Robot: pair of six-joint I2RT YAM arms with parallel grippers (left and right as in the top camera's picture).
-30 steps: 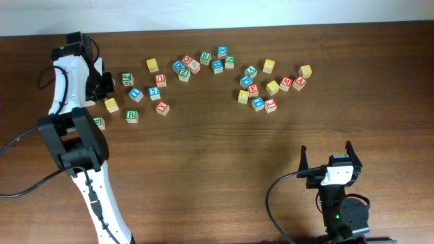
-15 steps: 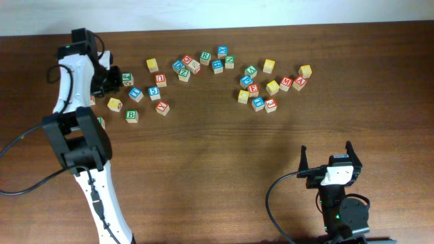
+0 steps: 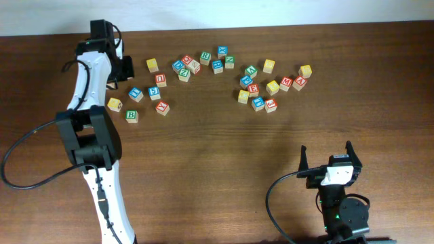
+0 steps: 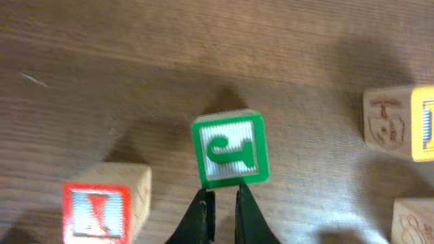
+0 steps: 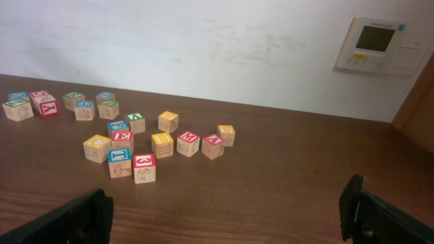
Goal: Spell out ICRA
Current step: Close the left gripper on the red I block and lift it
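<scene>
I need to open my left gripper and move over to take the red-faced I block (image 4: 98, 213) to start ICRA, because the green-faced block in front of it shows a J.
Lettered wooden blocks lie in two loose groups along the far side of the table, a left group (image 3: 154, 93) and a right group (image 3: 261, 87). My left gripper (image 3: 125, 68) is at the far left by the left group. In the left wrist view its fingers (image 4: 222, 198) are shut and empty, tips just short of a green-faced block (image 4: 229, 150). A red-faced block (image 4: 98, 210) lies to its left, a yellow one (image 4: 400, 123) to its right. My right gripper (image 3: 329, 159) is open and empty at the near right, far from the blocks; its jaws (image 5: 224, 220) frame bare table.
The left arm (image 3: 85, 102) stretches along the table's left side and covers some blocks. In the right wrist view the right group (image 5: 152, 146) sits mid-table, with a wall and a wall panel (image 5: 376, 44) behind. The table's back edge runs just beyond the blocks.
My left gripper has swung right and toward the back edge, over the green block near the left group. The right arm has not moved.
</scene>
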